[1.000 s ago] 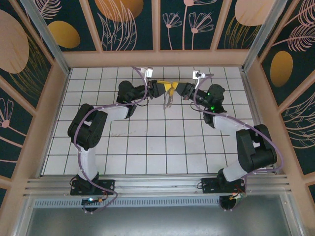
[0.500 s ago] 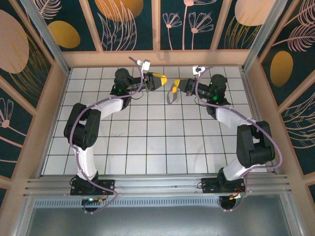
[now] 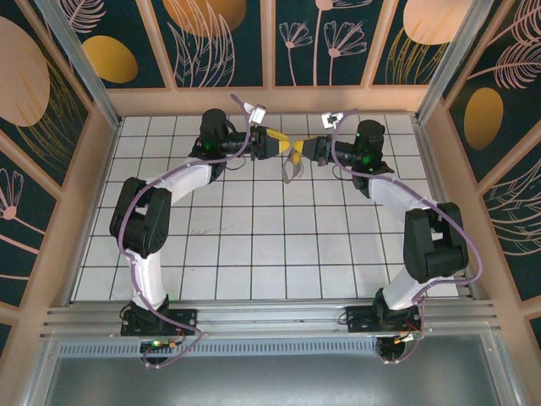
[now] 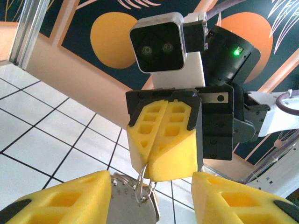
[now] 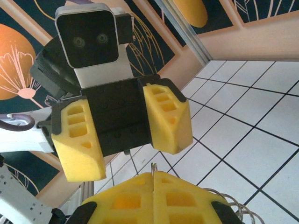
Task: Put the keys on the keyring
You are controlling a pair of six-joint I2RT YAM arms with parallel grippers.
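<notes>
I should take the keyring by its free edge [image 4: 140, 194] with my left gripper before my right gripper opens to regrip, as it hangs from the lower corner of my right gripper's fingers.
My right gripper [image 3: 299, 152] is shut on the keyring [image 4: 143, 176], a thin metal ring that sticks out below its yellow fingers [image 4: 163, 140]. A flat grey key [image 4: 128, 203] hangs on that ring. In the top view the ring and key dangle as a grey-tan loop [image 3: 292, 167] above the far tiles. My left gripper [image 4: 150, 205] faces the right one, open, with a finger on each side of the hanging key and not touching it. In the right wrist view the ring's edge [image 5: 153, 167] pokes out between my shut fingers [image 5: 135, 200], and the left gripper's fingers [image 5: 169, 116] stand apart opposite.
Both arms reach to the far end of the white tiled floor [image 3: 254, 237], close to the back wall [image 3: 270, 100]. Thin wire loops [image 5: 236, 205] show at the lower right of the right wrist view.
The two grippers were touching a second ago. The left one let go, drew back to the left and opened wider. Both grippers shifted toward the back wall, and the right still holds the ring.
</notes>
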